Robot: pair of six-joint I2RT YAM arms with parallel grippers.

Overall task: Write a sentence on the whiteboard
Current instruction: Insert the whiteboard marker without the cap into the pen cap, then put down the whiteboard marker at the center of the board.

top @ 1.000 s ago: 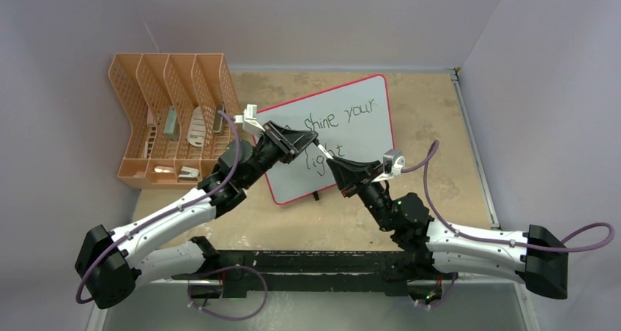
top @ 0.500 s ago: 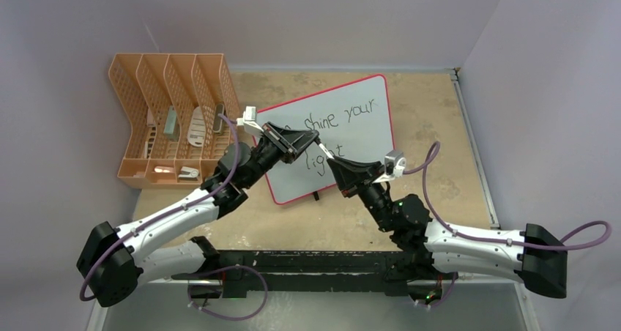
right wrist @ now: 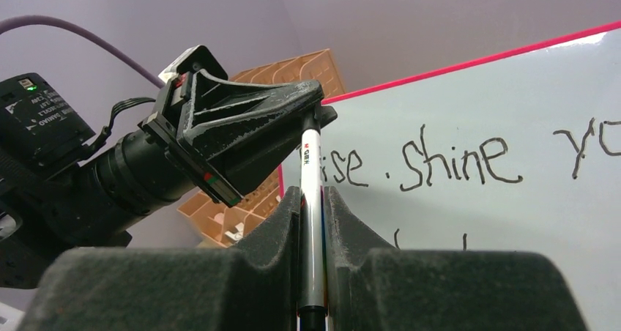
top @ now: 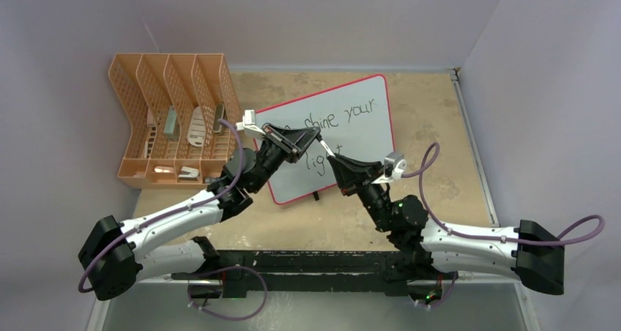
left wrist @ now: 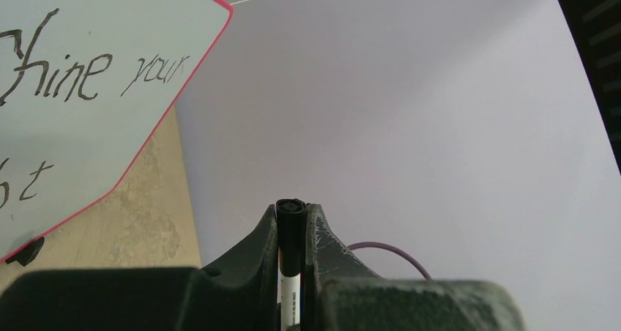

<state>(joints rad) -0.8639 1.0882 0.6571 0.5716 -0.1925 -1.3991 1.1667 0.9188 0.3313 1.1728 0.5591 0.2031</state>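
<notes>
Next, I set the marker down with my right gripper on the table [top: 379, 201], just below the whiteboard's bottom corner nearest the metal rail.
The whiteboard [top: 362, 137] leans tilted at the table's middle, white with a red-pink rim. The sentence [top: 343, 116] shows as "shine your" over "light"; its start is hidden behind my left gripper. A marker [top: 323, 149] spans between both grippers in front of the board. My left gripper [top: 313, 134] is shut on its black cap end [left wrist: 290, 225]. My right gripper [top: 333, 159] is shut on its white barrel [right wrist: 310, 162]. In the right wrist view the left gripper [right wrist: 315, 113] sits at the marker's top, before the lettering [right wrist: 454, 162].
An orange mesh file rack [top: 172, 118] with small items stands left of the board, close behind the left arm. Purple walls close in the back and both sides. A metal rail [top: 472, 148] runs along the table's right edge. The board's black foot [top: 315, 195] rests on the table.
The left arm's wrist and forearm have shifted a little to the right and the right arm has edged left. Both grippers remain shut on the marker at about the same spot.
</notes>
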